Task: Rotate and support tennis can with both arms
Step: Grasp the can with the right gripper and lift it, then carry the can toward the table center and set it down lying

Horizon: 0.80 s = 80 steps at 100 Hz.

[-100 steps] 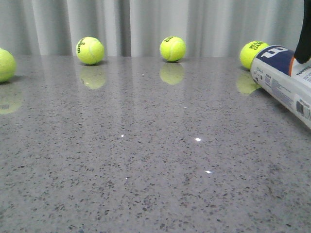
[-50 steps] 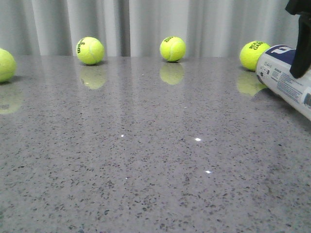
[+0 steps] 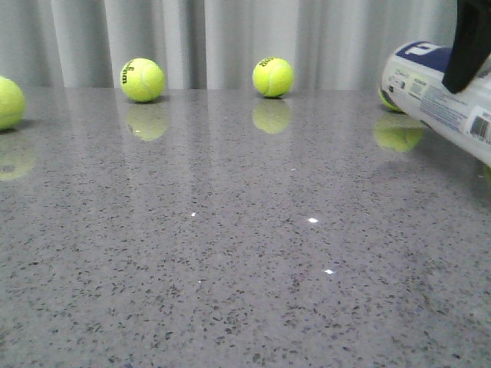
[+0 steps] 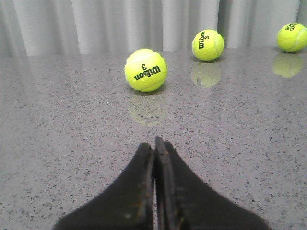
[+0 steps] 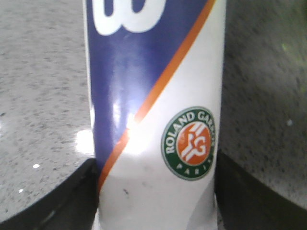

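I should set the tennis can down with my right gripper and let go of it on the table (image 3: pixel 275 128) just in front of the centre tennis ball.
The tennis can (image 3: pixel 439 96) is at the far right of the front view, tilted, its navy-banded far end lifted off the table. One black finger (image 3: pixel 468 42) of my right gripper crosses it there. In the right wrist view the can (image 5: pixel 153 120) fills the space between the two fingers, with its W logo, orange stripe and round green-orange emblem showing; my right gripper (image 5: pixel 154 191) is shut on it. My left gripper (image 4: pixel 154 148) is shut and empty, low over the table, pointing toward a yellow-green ball (image 4: pixel 145 70). It does not show in the front view.
Tennis balls lie along the table's back edge before a grey curtain: one at far left (image 3: pixel 9 102), one (image 3: pixel 143 80), one at centre (image 3: pixel 272 77), and one partly hidden behind the can (image 3: pixel 389 100). Three balls show in the left wrist view (image 4: pixel 207 45) (image 4: pixel 291 37).
The can's navy end has risen off the table and swung up, covering most of the ball behind it. The right finger has moved up with it. The balls have not moved.
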Tool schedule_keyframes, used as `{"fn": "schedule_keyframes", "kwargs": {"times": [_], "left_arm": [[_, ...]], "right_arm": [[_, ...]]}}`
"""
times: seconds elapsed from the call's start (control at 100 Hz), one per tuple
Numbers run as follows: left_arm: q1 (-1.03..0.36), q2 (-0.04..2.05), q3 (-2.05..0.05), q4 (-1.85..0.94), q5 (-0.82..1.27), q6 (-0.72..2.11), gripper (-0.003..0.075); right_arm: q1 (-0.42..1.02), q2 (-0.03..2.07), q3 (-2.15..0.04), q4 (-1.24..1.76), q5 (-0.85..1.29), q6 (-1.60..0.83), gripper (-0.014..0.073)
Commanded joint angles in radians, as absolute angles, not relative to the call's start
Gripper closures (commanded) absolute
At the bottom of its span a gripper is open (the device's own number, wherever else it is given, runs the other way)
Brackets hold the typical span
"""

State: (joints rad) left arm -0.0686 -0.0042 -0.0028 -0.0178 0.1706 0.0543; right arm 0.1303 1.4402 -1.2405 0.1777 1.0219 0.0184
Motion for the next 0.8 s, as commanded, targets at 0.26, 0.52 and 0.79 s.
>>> {"fn": "schedule_keyframes", "kwargs": {"times": [0.26,0.52,0.79], "left_arm": [[-0.066,-0.044,0.045,-0.021,0.091,0.046,0.0741],[-0.066,-0.044,0.045,-0.021,0.091,0.046,0.0741],[-0.066,-0.044,0.045,-0.021,0.091,0.046,0.0741]], "right_arm": [[0.364,1.516,-1.513,0.159,1.070,-0.476,0.0198],[0.519,1.659,-1.638,0.133,1.100,-0.928,0.0196],[0.574,1.760,-1.668,0.066,1.110,-0.978,0.0195]]}}
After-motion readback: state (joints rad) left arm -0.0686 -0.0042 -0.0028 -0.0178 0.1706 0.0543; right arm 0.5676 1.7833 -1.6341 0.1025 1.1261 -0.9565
